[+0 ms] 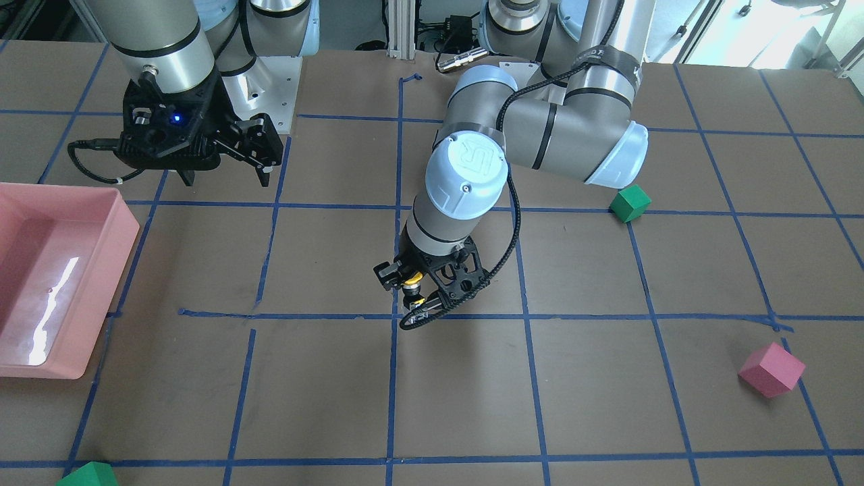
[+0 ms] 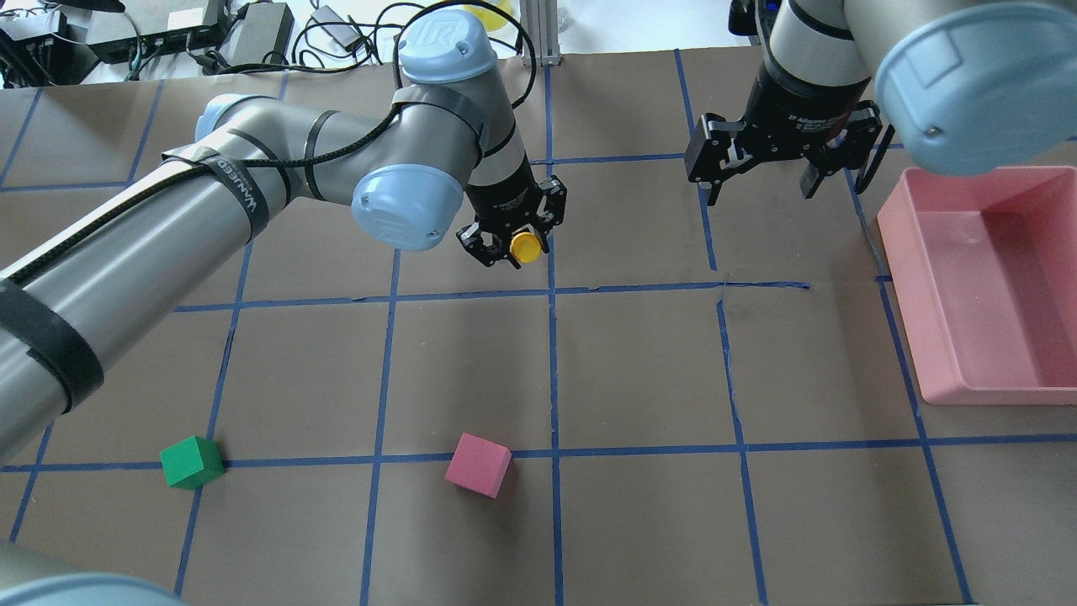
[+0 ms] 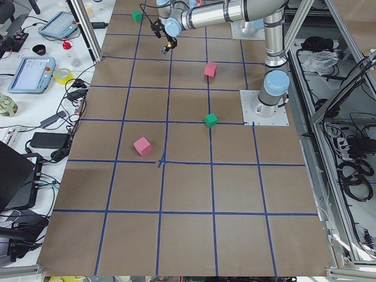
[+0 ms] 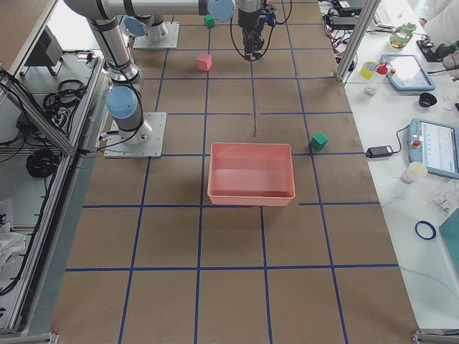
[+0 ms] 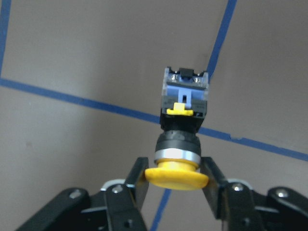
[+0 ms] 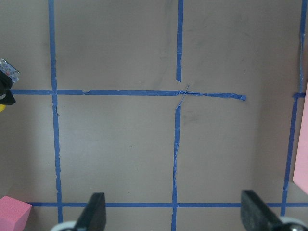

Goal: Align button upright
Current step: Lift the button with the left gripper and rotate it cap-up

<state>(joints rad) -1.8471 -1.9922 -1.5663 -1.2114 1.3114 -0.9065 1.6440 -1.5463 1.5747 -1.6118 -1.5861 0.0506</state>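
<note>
Next, my left gripper releases the button, now hanging low over the tape, standing base down on the blue tape crossing (image 1: 393,319) (image 5: 192,121) near the middle of the table.
The button (image 5: 182,122) has a round yellow cap, a black body and a greyish base with a blue insert. My left gripper (image 5: 175,177) is shut on it, with a finger on each side of the cap. The button hangs cap up and base down, low over a blue tape crossing near the table's middle. Its base is clear of the table. It also shows in the overhead view (image 2: 526,247) and the front view (image 1: 413,282). My right gripper (image 2: 761,181) is open and empty, above the table beside the pink tray (image 2: 1010,278).
A pink cube (image 2: 478,465) and a green cube (image 2: 192,461) lie on the robot's near side of the table. A second green cube (image 1: 88,476) sits at the far edge, beyond the pink tray (image 1: 54,270). Blue tape lines grid the brown surface.
</note>
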